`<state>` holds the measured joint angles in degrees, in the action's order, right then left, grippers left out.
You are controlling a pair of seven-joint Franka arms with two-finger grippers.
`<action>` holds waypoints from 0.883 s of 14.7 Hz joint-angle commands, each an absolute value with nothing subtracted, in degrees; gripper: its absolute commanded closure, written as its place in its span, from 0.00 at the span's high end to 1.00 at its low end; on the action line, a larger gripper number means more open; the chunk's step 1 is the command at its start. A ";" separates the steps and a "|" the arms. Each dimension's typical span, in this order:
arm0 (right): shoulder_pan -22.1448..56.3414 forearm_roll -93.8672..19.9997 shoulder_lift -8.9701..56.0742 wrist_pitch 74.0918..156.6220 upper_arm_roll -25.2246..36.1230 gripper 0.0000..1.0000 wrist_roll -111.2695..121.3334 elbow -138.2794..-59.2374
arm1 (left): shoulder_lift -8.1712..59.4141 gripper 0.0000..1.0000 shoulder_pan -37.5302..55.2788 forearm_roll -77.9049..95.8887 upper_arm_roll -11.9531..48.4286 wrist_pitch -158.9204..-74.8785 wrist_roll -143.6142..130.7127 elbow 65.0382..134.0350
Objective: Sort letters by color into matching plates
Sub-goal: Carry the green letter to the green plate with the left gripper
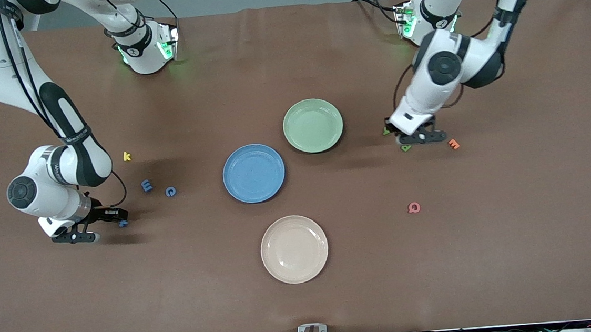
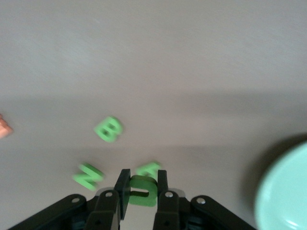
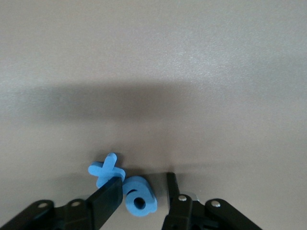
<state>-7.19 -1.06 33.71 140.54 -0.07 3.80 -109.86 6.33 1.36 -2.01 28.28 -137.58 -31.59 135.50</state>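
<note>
Next, my left gripper releases the green letter on the pale green plate (image 1: pixel 312 112), toward the side of the pale green plate's rim that is away from the blue plate.
My left gripper (image 2: pixel 142 179) is shut on a green letter (image 2: pixel 142 191), up over the table beside the pale green plate (image 1: pixel 313 125). Three more green letters, a B (image 2: pixel 109 129), an N (image 2: pixel 88 175) and an A (image 2: pixel 148 168), lie below its fingertips. In the front view this gripper (image 1: pixel 397 136) hangs over green letters (image 1: pixel 406 148). My right gripper (image 3: pixel 144 178) is open and down at the table, its fingers on either side of a blue letter (image 3: pixel 139 197), with one finger touching it. A blue X (image 3: pixel 106 168) lies next to it. Two more blue letters, an E (image 1: pixel 147 185) and a C (image 1: pixel 170 191), lie between this gripper (image 1: pixel 119 217) and the blue plate (image 1: pixel 254 173).
A cream-white plate (image 1: pixel 294 249) lies nearer the front camera than the blue plate. A yellow k (image 1: pixel 127 156) lies near the blue letters. An orange letter (image 1: pixel 453 144) lies beside the left gripper, and a pink Q (image 1: pixel 414 208) lies nearer the camera.
</note>
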 commanded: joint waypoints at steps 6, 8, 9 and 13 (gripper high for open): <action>-5.10 -1.58 35.16 134.91 -0.70 0.65 0.01 -105.38 | 15.19 0.22 10.44 -2.90 34.89 -139.47 -52.97 129.74; -4.22 -1.58 35.24 135.26 -0.70 0.66 -1.23 -105.47 | 18.27 0.22 14.31 -2.99 34.54 -142.54 -57.29 128.59; -4.13 -1.58 35.16 135.26 -0.62 0.65 -1.23 -105.47 | 19.50 0.22 15.72 -3.51 34.45 -143.43 -58.44 128.41; -4.22 -1.49 35.33 137.11 -0.62 0.63 -0.71 -105.73 | 25.82 0.22 16.96 -15.35 34.63 -143.88 -69.66 124.90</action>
<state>-4.06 -1.09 34.43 136.49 -0.66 -0.56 -106.89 21.56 17.07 -9.60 34.83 -143.80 -64.44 128.17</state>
